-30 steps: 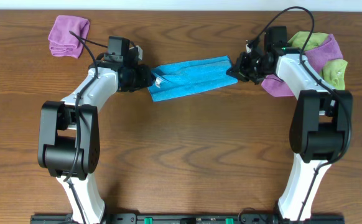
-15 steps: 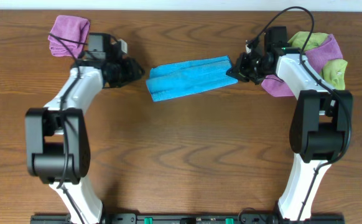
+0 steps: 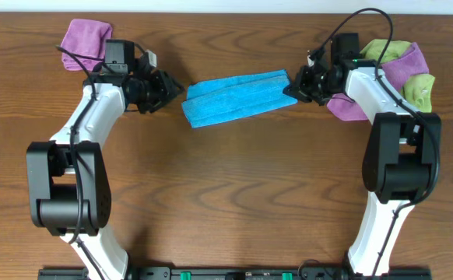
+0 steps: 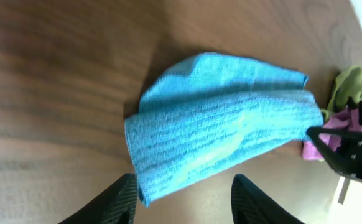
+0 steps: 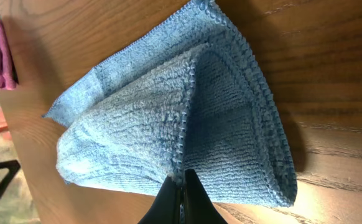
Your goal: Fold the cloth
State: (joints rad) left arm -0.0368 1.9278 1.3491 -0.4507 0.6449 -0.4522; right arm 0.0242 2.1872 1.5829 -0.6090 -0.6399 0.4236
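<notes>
The top layer of the blue cloth ends short of the far edge, so I should pinch its loose end (image 3: 192, 112) with my left gripper and pull it outward with both grippers.
A blue cloth (image 3: 234, 97) lies folded into a long strip across the back middle of the wooden table. It also shows in the left wrist view (image 4: 218, 149) and the right wrist view (image 5: 168, 130). My left gripper (image 3: 164, 87) is open and empty, just left of the strip's left end, with the cloth's corner between its fingers in the left wrist view (image 4: 184, 196). My right gripper (image 3: 295, 88) is shut on the strip's right end, pinching a folded edge (image 5: 184, 177).
A folded purple cloth (image 3: 82, 40) lies at the back left by my left arm. A pile of green and purple cloths (image 3: 405, 66) lies at the back right behind my right arm.
My left gripper let go of the cloth's left end and drew back to the left, then edged back toward it. The left end now lies flat. The right arm has not moved.
</notes>
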